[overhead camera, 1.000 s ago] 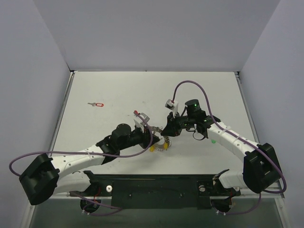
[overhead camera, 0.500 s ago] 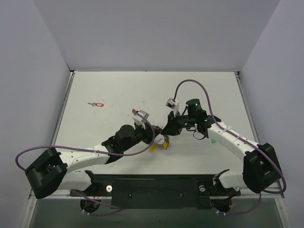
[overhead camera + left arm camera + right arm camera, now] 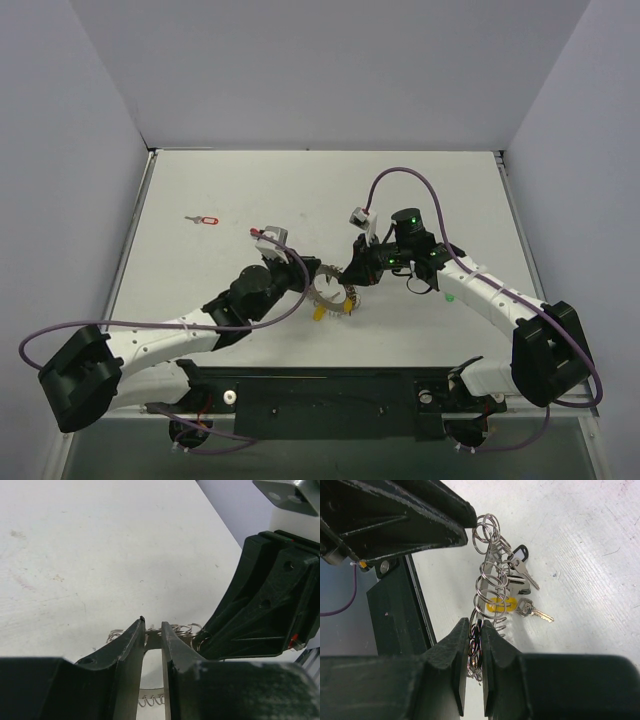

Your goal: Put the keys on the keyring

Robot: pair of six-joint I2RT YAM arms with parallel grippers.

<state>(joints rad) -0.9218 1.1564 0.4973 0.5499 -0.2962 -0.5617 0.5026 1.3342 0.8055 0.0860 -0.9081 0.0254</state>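
Note:
I have my left gripper's fingers almost closed and both on the same side of the keyring's flat part, so I will open that gripper and pinch the keyring's wire loops [image 3: 181, 628] before my right gripper lets go of the keyring.
The keyring [image 3: 330, 290], a silvery ring edged with small wire loops, hangs between both grippers just above the table, its yellow piece [image 3: 320, 312] below. My left gripper [image 3: 308, 283] is almost closed at the keyring's left side but doesn't hold it; in the left wrist view the keyring [image 3: 154, 639] passes behind both fingers. My right gripper [image 3: 350, 282] is shut on the loops at its right side, as the right wrist view [image 3: 476, 625] shows. The red key [image 3: 207, 220] lies far left on the table. The green key [image 3: 449, 297] lies on the near side of the right arm.
A small metal key [image 3: 532, 611] and a black-headed key [image 3: 520, 555] hang from the keyring beside the yellow piece [image 3: 501, 605]. Purple cables loop over both arms. The black base rail [image 3: 320, 395] runs along the near edge. Grey walls close in three sides.
My left wrist has swung to the left without holding the keyring, so the ring now shows more fully between the grippers. The right arm has barely moved.

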